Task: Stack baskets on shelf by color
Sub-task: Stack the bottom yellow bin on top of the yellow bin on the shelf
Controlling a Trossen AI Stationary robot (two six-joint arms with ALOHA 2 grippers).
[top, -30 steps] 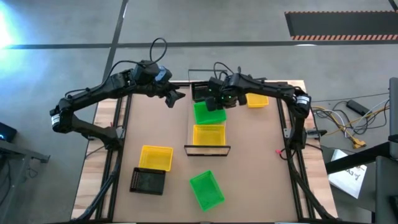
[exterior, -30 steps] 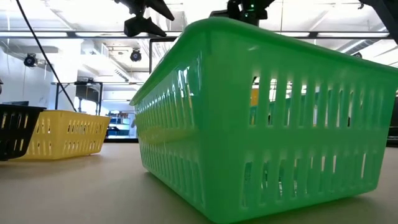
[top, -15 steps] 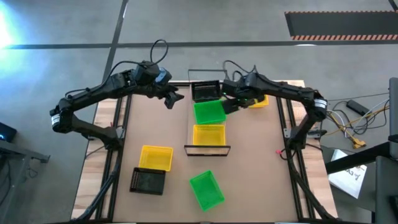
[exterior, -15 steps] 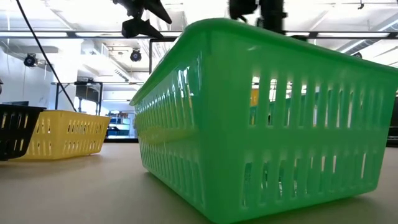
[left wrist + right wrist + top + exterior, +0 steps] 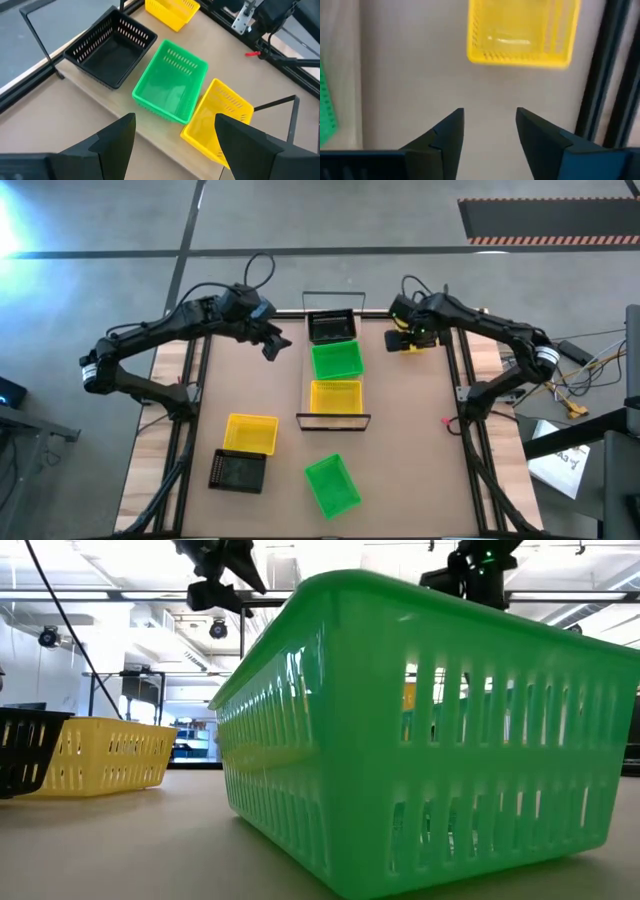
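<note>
I need to next move my left gripper to the far rim of the yellow basket [image 5: 246, 415] that stands beside the black basket on the table, and close it there.
The shelf [image 5: 333, 418] runs near to far at the table's middle. On it stand, bottoms down in a row, a black basket [image 5: 332, 328], a green basket [image 5: 337, 361] and a yellow basket [image 5: 335, 396]; the left wrist view shows them as black basket [image 5: 110, 47], green basket [image 5: 172, 87] and yellow basket [image 5: 220, 122]. My left gripper [image 5: 275, 340] hovers open, left of the shelf's far end. My right gripper [image 5: 405, 338] is open in the air beside a yellow basket [image 5: 522, 32] that stands on the table by the far right corner.
On the near half of the table stand a yellow basket [image 5: 251, 433], a black basket [image 5: 238, 471] and a green basket [image 5: 332, 485], which fills the low view as the green basket [image 5: 430, 730]. Bare tabletop lies left and right of the shelf.
My right gripper has drawn away from the green basket on the shelf and swung toward the table's right edge, ending by the yellow basket at the far right. The green basket sits on the shelf just as it did a second ago. My left gripper has shifted slightly left.
</note>
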